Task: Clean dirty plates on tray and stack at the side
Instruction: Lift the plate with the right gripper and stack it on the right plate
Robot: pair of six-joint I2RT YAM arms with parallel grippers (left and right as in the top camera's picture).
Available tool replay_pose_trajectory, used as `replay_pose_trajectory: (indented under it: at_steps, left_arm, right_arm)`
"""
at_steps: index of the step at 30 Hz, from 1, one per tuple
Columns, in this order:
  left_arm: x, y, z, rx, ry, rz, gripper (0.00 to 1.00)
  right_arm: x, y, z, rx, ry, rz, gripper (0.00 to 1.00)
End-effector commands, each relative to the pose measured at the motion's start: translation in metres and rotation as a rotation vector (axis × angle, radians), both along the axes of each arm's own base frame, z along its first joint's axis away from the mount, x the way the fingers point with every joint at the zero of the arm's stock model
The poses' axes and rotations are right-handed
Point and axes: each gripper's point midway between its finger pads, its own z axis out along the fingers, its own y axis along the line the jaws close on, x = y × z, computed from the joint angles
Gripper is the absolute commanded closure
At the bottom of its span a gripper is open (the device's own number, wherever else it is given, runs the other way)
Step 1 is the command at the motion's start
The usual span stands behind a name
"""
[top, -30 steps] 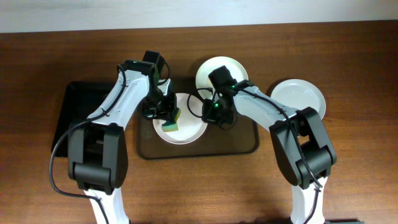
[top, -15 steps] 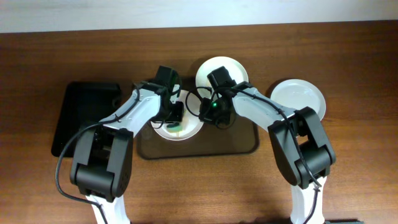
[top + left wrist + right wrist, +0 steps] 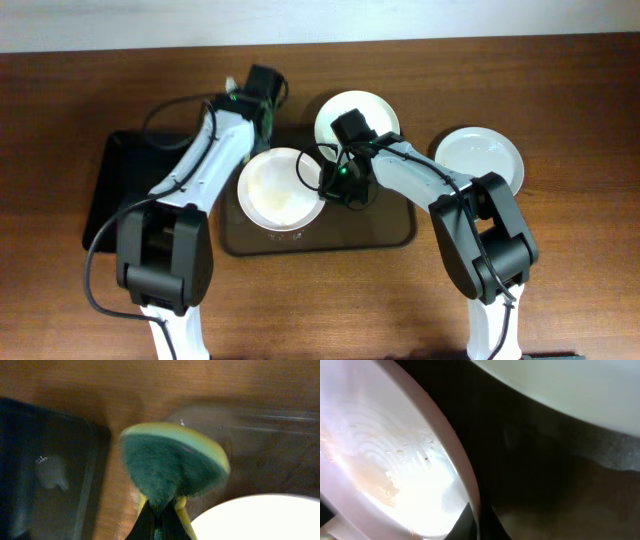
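Observation:
Next, my right gripper releases the white plate on top of the third plate (image 3: 479, 167), off the brown tray.
A white plate (image 3: 280, 188) with faint orange smears lies on the left part of the brown tray (image 3: 385, 232). My right gripper (image 3: 327, 183) is shut on its right rim; the rim shows between the fingers in the right wrist view (image 3: 475, 510). A second plate (image 3: 350, 112) sits at the tray's far edge. A third plate (image 3: 480, 157) lies on the table to the right, off the tray. My left gripper (image 3: 262, 118) is beyond the tray's far-left corner, shut on a green and yellow sponge (image 3: 172, 465), off the plate.
A smaller black tray (image 3: 125, 185) lies to the left of the brown tray, also in the left wrist view (image 3: 45, 465). The table is brown wood (image 3: 560, 280). Both arms cross over the tray's far side.
My left gripper has lifted the sponge off the left plate and moved it back beyond the tray's far-left corner. The plate face is now uncovered. My right gripper has kept its hold.

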Motion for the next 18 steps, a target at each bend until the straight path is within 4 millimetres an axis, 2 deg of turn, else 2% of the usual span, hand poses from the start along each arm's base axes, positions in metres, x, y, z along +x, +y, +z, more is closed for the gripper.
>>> replay_pose_trajectory:
  at_steps: [1, 3, 5, 8, 10, 12, 13, 15, 18]
  left_arm:
    - [0.017, -0.009, 0.057, -0.075, -0.079, 0.013, 0.99]
    - [0.013, -0.019, 0.057, -0.137, -0.051, -0.009, 0.99]
    - [0.008, -0.025, 0.051, -0.17, -0.021, -0.021, 0.99]
    - [0.005, -0.029, 0.048, -0.194, -0.002, -0.029, 0.99]
    - [0.004, -0.032, 0.047, -0.209, 0.002, -0.034, 0.99]
    - [0.004, -0.032, 0.048, -0.209, 0.001, -0.034, 1.0]
    - [0.004, -0.032, 0.047, -0.21, 0.002, -0.034, 0.99]
    - [0.005, -0.032, 0.047, -0.213, 0.001, -0.035, 0.99]
    - [0.006, -0.036, 0.047, -0.232, -0.002, -0.041, 1.0]
  right_arm:
    - [-0.003, -0.009, -0.013, -0.042, 0.0, 0.028, 0.96]
    - [0.001, -0.015, -0.003, -0.073, -0.041, 0.03, 0.96]
    - [0.006, -0.026, 0.019, -0.125, -0.11, 0.029, 0.96]
    - [0.011, -0.049, 0.075, -0.242, -0.274, 0.031, 0.96]
    - [0.009, -0.068, 0.128, -0.34, -0.427, 0.022, 0.96]
    - [0.005, -0.083, 0.158, -0.431, -0.519, -0.015, 0.96]
    - [0.002, -0.1, 0.179, -0.537, -0.593, -0.049, 0.96]
    - [-0.002, -0.119, 0.201, -0.686, -0.675, -0.1, 0.96]
    - [-0.013, -0.138, 0.231, -0.963, -0.814, -0.189, 0.96]
